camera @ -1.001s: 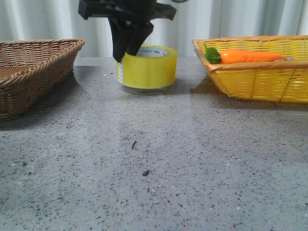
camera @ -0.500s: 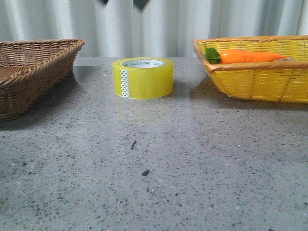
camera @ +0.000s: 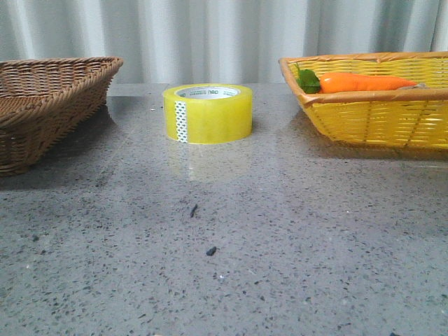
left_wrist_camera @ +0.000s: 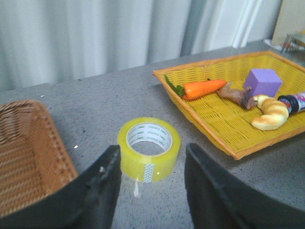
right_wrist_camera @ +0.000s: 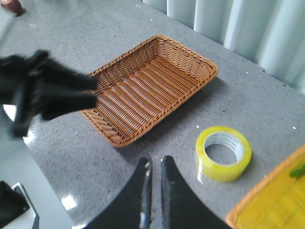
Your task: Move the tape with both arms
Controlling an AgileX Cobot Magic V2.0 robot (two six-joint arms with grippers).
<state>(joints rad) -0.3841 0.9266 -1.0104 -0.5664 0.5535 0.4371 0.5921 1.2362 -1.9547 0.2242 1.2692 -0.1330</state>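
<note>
The fingers of my left gripper will close on the side of the yellow tape roll (camera: 172, 96) (left_wrist_camera: 125, 144) that is nearest the brown wicker basket.
The yellow tape roll (camera: 208, 113) lies flat on the grey table between the two baskets, its dotted white strip facing the front. No gripper shows in the front view. In the left wrist view my left gripper (left_wrist_camera: 152, 148) is open and empty, held above the table with the tape (left_wrist_camera: 149, 149) seen between its fingers (left_wrist_camera: 102, 179). In the right wrist view my right gripper (right_wrist_camera: 156, 160) is shut and empty, high above the table, with the tape (right_wrist_camera: 223, 153) off to one side. A blurred black arm (right_wrist_camera: 47, 90) shows near the brown basket.
A brown wicker basket (camera: 42, 98) stands left of the tape. A yellow basket (camera: 371, 115) on the right holds an orange carrot (camera: 364, 82), a purple block (left_wrist_camera: 262, 82), a croissant (left_wrist_camera: 270, 112) and other items.
One second ago a black gripper held the tape slightly raised in the front view. It let go and rose out of view; the tape now rests flat on the table.
</note>
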